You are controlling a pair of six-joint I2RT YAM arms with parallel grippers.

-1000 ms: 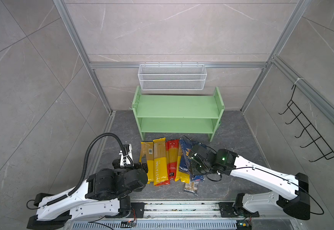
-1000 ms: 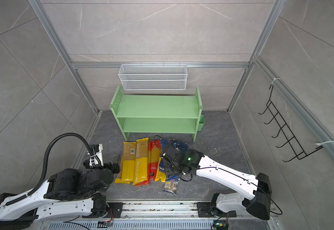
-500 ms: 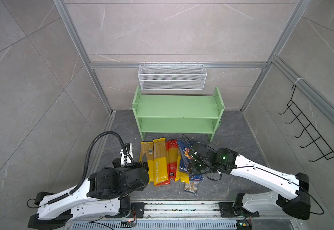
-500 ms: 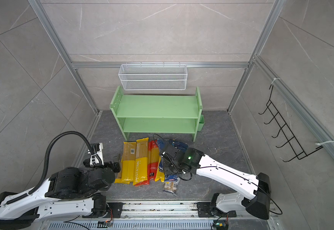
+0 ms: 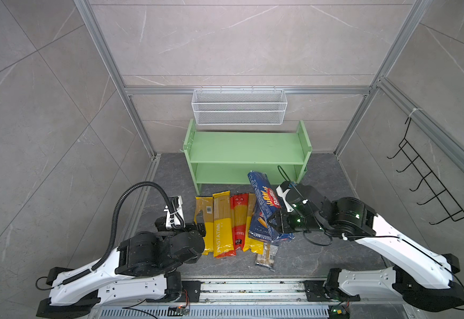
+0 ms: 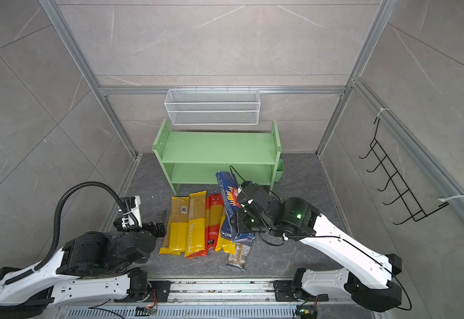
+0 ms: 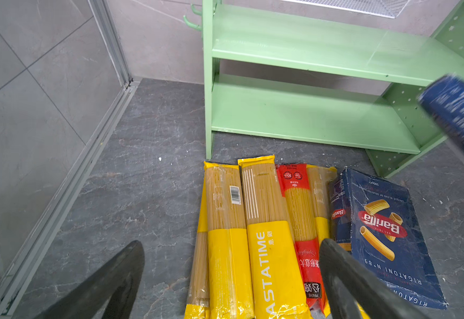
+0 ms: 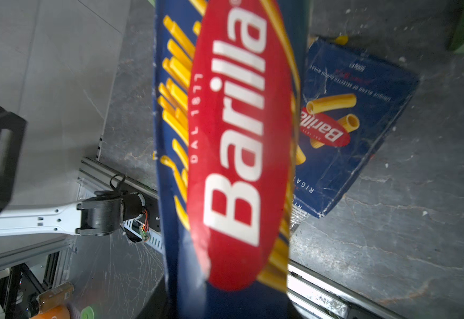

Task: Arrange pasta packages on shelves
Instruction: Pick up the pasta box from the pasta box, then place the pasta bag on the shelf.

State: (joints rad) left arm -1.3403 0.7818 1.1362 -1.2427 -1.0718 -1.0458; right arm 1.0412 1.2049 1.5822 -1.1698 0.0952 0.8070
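Observation:
I will use my right gripper to set the blue Barilla spaghetti pack down on the upper green board's end [image 5: 286, 143] nearest the hook rack.
My right gripper [image 5: 277, 221] is shut on a long dark blue Barilla spaghetti pack [image 5: 264, 190] and holds it off the floor, tilted, its far end near the lower board of the light green shelves [image 5: 247, 149]. That pack fills the right wrist view [image 8: 233, 138] and hides the fingers there. On the floor lie yellow and red spaghetti bags [image 5: 221, 223], a wide blue Barilla rigatoni pack [image 7: 383, 232] and a clear brownish-labelled bag [image 5: 265, 255]. Both shelf boards are bare. My left gripper [image 7: 231, 279] is open, high over the near ends of the yellow bags.
A white wire mesh basket [image 5: 239, 107] hangs on the back wall above the shelves. A black wire hook rack [image 5: 430, 182] is on the right wall. A small green cup [image 6: 279, 168] hangs on the shelves' right side. Grey walls enclose the dark floor.
My right gripper has lifted the long blue Barilla pack off the pile and swung its far end up towards the shelves. The left arm has edged slightly forward, still open.

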